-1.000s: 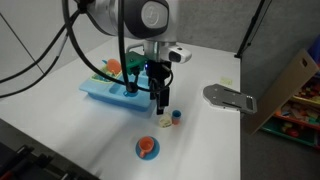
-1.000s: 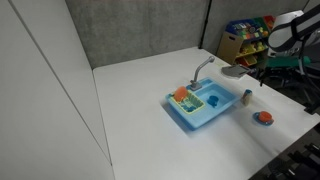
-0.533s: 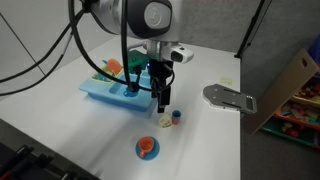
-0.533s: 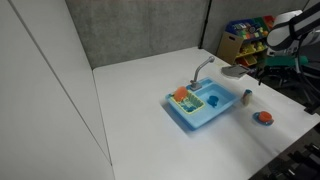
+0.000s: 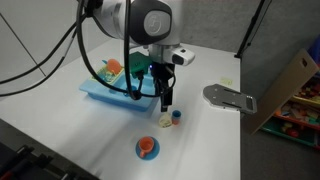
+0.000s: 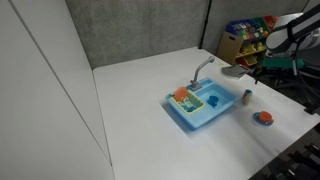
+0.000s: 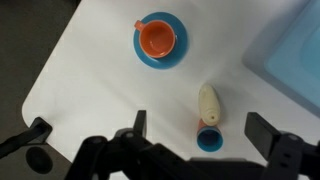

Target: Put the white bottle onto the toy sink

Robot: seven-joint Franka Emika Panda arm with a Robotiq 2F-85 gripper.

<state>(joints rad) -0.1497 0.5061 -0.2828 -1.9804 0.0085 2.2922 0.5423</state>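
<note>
The robot's gripper needs to close on the white bottle's end (image 5: 168,121) (image 7: 209,112) nearest the blue-capped container, so that the rest of the bottle sticks out from the fingers.
The white bottle (image 7: 208,103) is small and cream-white and rests on the white table, right beside a small blue-capped container (image 7: 208,139). In an exterior view the bottle (image 5: 166,122) sits just in front of the light blue toy sink (image 5: 112,90). My gripper (image 7: 197,126) is open and empty, above the bottle, with one finger on each side of the bottle and blue cap. In an exterior view the gripper (image 5: 164,100) hangs well above the table. The sink also shows in the other exterior view (image 6: 198,108) and at the wrist view's corner (image 7: 296,60).
An orange cup on a blue saucer (image 7: 157,40) stands close to the bottle, also seen in an exterior view (image 5: 147,148). The sink holds an orange and a green toy (image 5: 114,67). A grey flat part (image 5: 228,97) lies farther off, and a toy shelf (image 6: 243,38) stands beyond the table.
My gripper has shifted slightly sideways toward the spot above the bottle, away from the sink. The bottle, cup and sink have not moved.
</note>
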